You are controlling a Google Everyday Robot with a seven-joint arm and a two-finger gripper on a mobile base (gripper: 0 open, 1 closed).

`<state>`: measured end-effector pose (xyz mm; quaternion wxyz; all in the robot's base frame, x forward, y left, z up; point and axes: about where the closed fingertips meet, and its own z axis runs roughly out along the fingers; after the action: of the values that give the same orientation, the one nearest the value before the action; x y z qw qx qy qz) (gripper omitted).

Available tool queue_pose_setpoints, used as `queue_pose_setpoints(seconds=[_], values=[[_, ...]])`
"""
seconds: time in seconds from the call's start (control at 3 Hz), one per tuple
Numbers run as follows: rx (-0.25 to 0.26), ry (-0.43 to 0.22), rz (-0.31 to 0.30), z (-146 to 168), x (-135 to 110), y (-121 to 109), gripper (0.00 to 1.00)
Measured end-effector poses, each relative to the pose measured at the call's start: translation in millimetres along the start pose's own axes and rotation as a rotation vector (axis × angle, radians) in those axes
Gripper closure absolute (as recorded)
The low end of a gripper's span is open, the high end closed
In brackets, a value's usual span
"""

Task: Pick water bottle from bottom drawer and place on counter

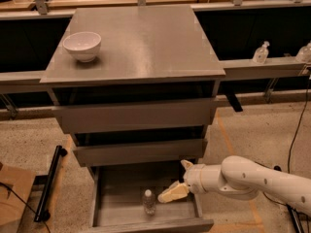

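The water bottle has a white cap. My gripper will close on the upper part of the water bottle (148,198), just below that cap.
The water bottle (149,201), small and clear with a white cap, stands upright in the open bottom drawer (146,220), near its front middle. My gripper (171,193) reaches into the drawer from the right on a white arm, its cream fingers (170,193) pointing left, just right of the bottle and close to it. The counter (141,42) is the grey cabinet top above, with free room across its middle and right.
A white bowl (82,45) sits on the counter's left side. The two upper grey drawers (136,118) are nearly shut. Spray bottles (261,53) stand on a ledge at the right. A black bar (51,181) and cardboard (12,198) lie on the floor at left.
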<state>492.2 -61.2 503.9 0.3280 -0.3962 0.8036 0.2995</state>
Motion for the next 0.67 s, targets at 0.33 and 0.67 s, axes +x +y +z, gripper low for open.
queue_pose_setpoints(seconds=[0.33, 0.67], values=[[0.075, 0.009, 0.0, 41, 19, -23, 0.0], [0.143, 0.05, 0.047, 85, 49, -49, 0.0]])
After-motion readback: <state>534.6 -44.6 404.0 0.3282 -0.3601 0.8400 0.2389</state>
